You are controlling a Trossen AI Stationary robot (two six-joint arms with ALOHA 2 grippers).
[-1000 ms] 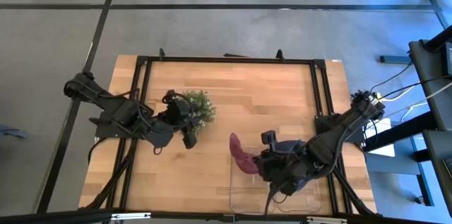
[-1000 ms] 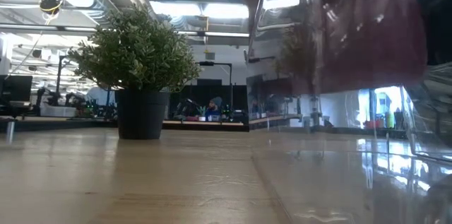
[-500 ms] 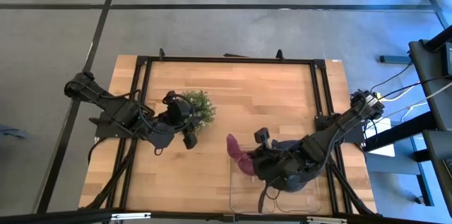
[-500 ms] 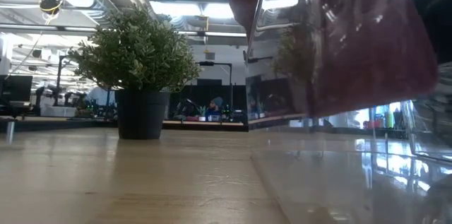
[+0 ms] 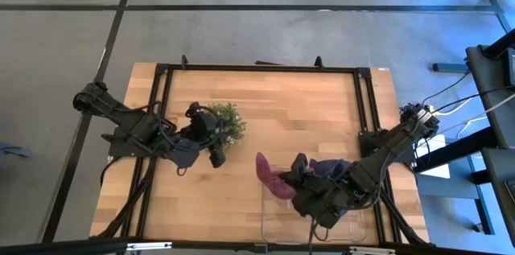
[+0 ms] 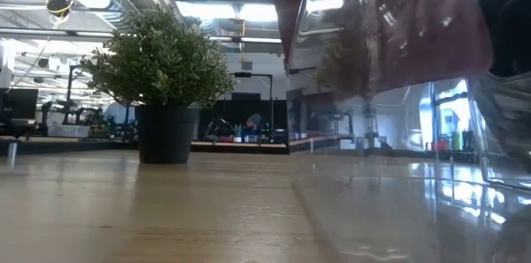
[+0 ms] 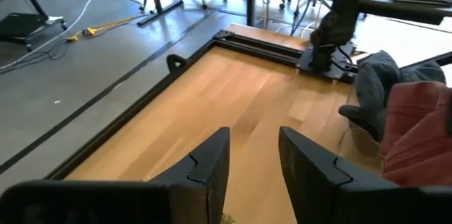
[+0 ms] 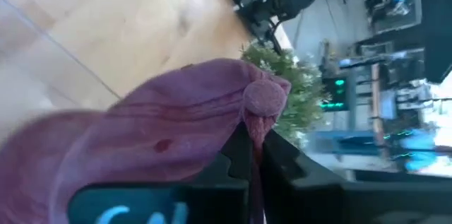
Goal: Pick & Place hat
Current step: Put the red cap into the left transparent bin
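The maroon hat, which hangs above the bin's wall now, will be let go by my right gripper at the clear plastic bin's far corner (image 5: pixel 276 177) toward the potted plant.
A maroon hat (image 5: pixel 270 177) hangs in my right gripper (image 5: pixel 296 176) above the left wall of a clear plastic bin (image 5: pixel 278 224) near the table's near edge. The low view shows the hat (image 6: pixel 382 31) through the bin's clear wall, off the table. In the right wrist view the hat (image 8: pixel 162 136) has a round button at its crown, and my right gripper (image 8: pixel 252 146) is shut on it. My left gripper (image 5: pixel 216 157) waits open beside a small potted plant (image 5: pixel 227 120) at the table's left; its fingers (image 7: pixel 212 160) hold nothing. My right gripper pinches a fold of the hat's cloth just below the crown button (image 8: pixel 248 126) between its two fingers. The hat is lifted clear of the table and droops from the fingers toward the table's left side (image 5: pixel 264 165).
The potted plant (image 6: pixel 166 76) stands on the table's left half, close to my left gripper. A grey cloth thing (image 7: pixel 381 86) lies by my right arm at the bin. Bare wood (image 5: pixel 306 110) stretches across the far half, framed by black rails (image 5: pixel 257 67).
My right gripper has carried the hat a little toward the table's left edge, still shut on it. In the low view the hat dipped lower behind the bin's wall, then rose again.
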